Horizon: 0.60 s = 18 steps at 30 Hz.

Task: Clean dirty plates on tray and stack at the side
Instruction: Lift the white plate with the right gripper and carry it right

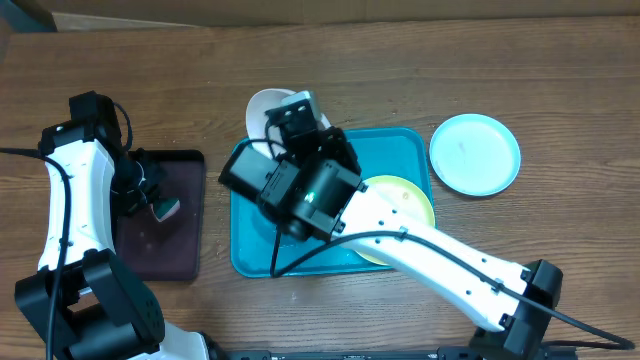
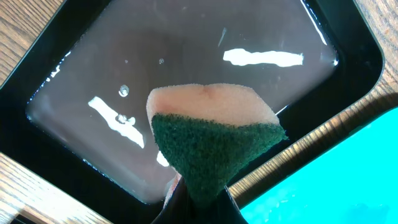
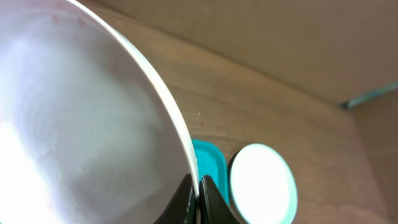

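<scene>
My right gripper has the white plate. It will let the plate go on top of the pale blue plate [image 1: 475,153] [image 3: 263,185] next to the turquoise tray.
My right gripper [image 1: 283,130] is shut on the rim of the white plate [image 1: 265,112] and holds it tilted above the far left corner of the turquoise tray [image 1: 250,250]. In the right wrist view the white plate [image 3: 74,124] fills the left side, pinched between the jaws [image 3: 198,186]. The yellow-green plate [image 1: 410,200] lies in the tray, partly under my right arm. The pale blue plate [image 1: 475,153] lies on the table right of the tray and shows in the right wrist view [image 3: 264,183]. My left gripper [image 1: 160,203] is shut on a green-and-pink sponge [image 2: 211,134] above the dark tray [image 2: 37,65].
The dark maroon-black tray [image 1: 185,245] holds a film of water and sits left of the turquoise tray, with a strip of wooden table [image 2: 298,152] between them. A cardboard wall [image 3: 280,43] stands beyond the table's far edge.
</scene>
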Available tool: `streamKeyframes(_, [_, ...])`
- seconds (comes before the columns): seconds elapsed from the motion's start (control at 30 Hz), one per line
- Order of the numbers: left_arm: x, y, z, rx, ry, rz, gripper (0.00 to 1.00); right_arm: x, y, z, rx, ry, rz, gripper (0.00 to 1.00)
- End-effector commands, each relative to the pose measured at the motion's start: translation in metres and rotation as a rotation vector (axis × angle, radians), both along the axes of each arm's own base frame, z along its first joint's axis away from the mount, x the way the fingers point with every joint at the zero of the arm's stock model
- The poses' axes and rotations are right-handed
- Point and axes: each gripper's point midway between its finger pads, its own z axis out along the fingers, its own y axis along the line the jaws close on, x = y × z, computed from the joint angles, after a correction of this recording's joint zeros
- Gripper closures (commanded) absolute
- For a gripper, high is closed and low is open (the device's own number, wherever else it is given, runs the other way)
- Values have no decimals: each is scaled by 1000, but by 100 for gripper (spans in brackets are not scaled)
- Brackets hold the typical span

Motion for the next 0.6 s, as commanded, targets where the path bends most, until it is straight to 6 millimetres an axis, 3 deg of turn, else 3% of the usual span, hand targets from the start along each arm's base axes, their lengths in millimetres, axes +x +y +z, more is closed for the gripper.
streamKeyframes(0.0, [-2, 1, -4, -4, 14, -16, 96, 5, -20, 5, 43, 13, -62, 96])
streamKeyframes(0.1, [-2, 0, -4, -4, 14, -27, 96, 12, -34, 5, 132, -15, -170, 96])
streamKeyframes(0.23, [-1, 1, -4, -2, 10, -27, 96, 13, -46, -4, 62, 61, -154, 96])
streamKeyframes(0.3, [-1, 1, -4, -3, 11, -27, 96, 15, -45, -9, 144, 73, -195, 96])
streamKeyframes(0.4, [-1, 1, -4, -1, 10, -27, 96, 11, -45, -21, 135, 170, -162, 96])
streamKeyframes(0.57, [-2, 1, -4, -2, 12, -35, 96, 20, -77, -30, 328, 160, -416, 96])
